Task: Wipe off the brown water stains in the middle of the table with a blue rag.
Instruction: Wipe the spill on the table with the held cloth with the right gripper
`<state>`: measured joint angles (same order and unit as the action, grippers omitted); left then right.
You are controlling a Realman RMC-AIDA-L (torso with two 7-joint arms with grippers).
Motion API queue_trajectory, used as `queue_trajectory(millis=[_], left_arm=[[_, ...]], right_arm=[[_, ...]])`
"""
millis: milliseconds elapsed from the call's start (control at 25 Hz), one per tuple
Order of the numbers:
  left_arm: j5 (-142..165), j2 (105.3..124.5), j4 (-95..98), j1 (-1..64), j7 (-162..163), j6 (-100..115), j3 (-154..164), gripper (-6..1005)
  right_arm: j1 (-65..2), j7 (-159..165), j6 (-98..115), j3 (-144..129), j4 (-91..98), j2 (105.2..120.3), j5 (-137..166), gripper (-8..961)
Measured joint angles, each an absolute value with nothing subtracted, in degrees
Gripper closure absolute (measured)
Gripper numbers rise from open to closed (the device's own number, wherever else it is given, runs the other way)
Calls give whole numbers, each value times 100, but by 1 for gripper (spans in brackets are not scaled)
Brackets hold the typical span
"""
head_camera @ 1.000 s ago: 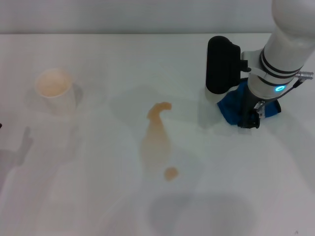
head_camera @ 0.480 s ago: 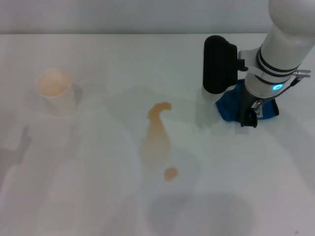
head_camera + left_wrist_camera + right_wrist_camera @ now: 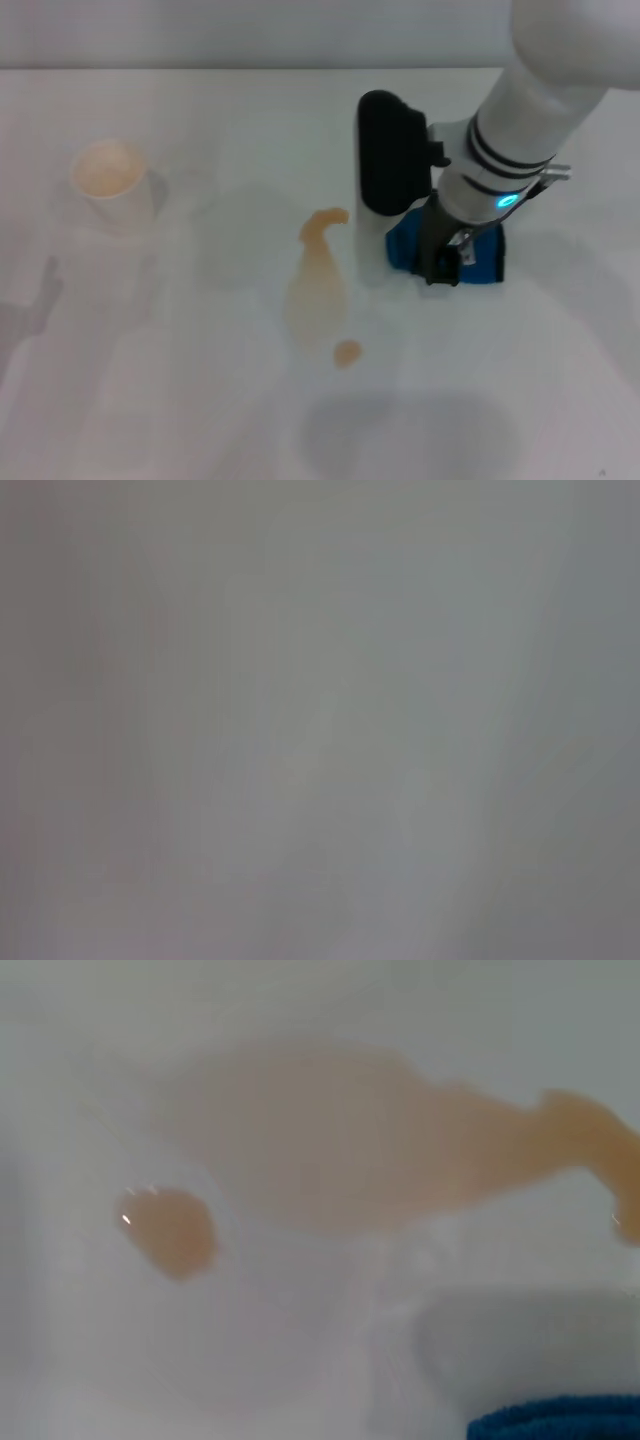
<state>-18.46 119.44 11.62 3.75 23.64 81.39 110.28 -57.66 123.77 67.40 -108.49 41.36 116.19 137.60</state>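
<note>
Next, my right gripper releases the blue rag on the wide lower part of the long tan teardrop (image 3: pixel 333 303) (image 3: pixel 337 1188).
The brown water stains (image 3: pixel 318 275) lie mid-table: a long tan teardrop with a small round dot (image 3: pixel 347 352) below it. My right gripper (image 3: pixel 442 262) reaches down just right of the stains and is shut on the blue rag (image 3: pixel 485 258), which rests on the white table (image 3: pixel 200 400). A narrow strip of bare table separates rag and stains. The right wrist view shows the stains (image 3: pixel 360 1150), the dot (image 3: pixel 172 1232) and a sliver of the rag (image 3: pixel 560 1426). My left gripper is out of sight; its wrist view is plain grey.
A whitish cup (image 3: pixel 108 178) with tan inside stands at the far left of the table. The black housing on my right wrist (image 3: pixel 393 165) hangs above the table just right of the stains' top.
My right arm has moved left and toward me, carrying the blue rag from the right side of the table to just beside the stains. The stains and cup are unchanged.
</note>
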Motion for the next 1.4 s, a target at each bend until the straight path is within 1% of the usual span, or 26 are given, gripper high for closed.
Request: queue_trajectory(millis=[360, 720, 1200, 1400], left_arm=[[-1845, 11944, 1160, 401, 2364, 8139, 11022, 137], [-1901, 11944, 1160, 441, 2364, 8132, 11021, 137], [-1908, 11944, 1163, 439, 2364, 8129, 11021, 138], [-1908, 11944, 1169, 439, 2364, 8130, 11021, 137]], right_arm=[[-5800, 12401, 6463, -11417, 4508, 11619, 12958, 929], [-5643, 12363, 6207, -11834, 4838, 11619, 12257, 931], [-5617, 12173, 6409, -11975, 5021, 11619, 11753, 931], [-5611, 12148, 6604, -12042, 5109, 11619, 11748, 846]])
